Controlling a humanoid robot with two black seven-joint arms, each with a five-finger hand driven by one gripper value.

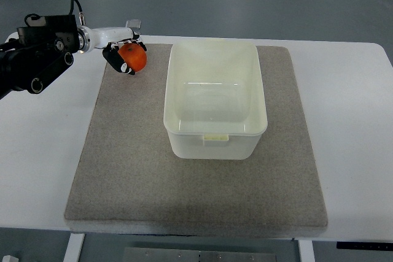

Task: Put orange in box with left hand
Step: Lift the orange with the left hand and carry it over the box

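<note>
Next, my left gripper lets go of the orange inside the pale box, where I need to set it by the box's side with the yellow label [220,119].
An orange [135,58] sits in the curled fingers of my left hand [124,54] at the mat's far left corner. The arm reaches in from the left edge, black at the forearm and white near the wrist. Whether the fruit rests on the mat or hangs just above it I cannot tell. To the right of the hand, a short gap away, stands a pale translucent box [215,145] with nothing inside it. The right arm does not show.
A grey felt mat [135,176] covers most of the white table [356,151], and the box stands on its middle. The table's front edge runs along the bottom of the picture.
</note>
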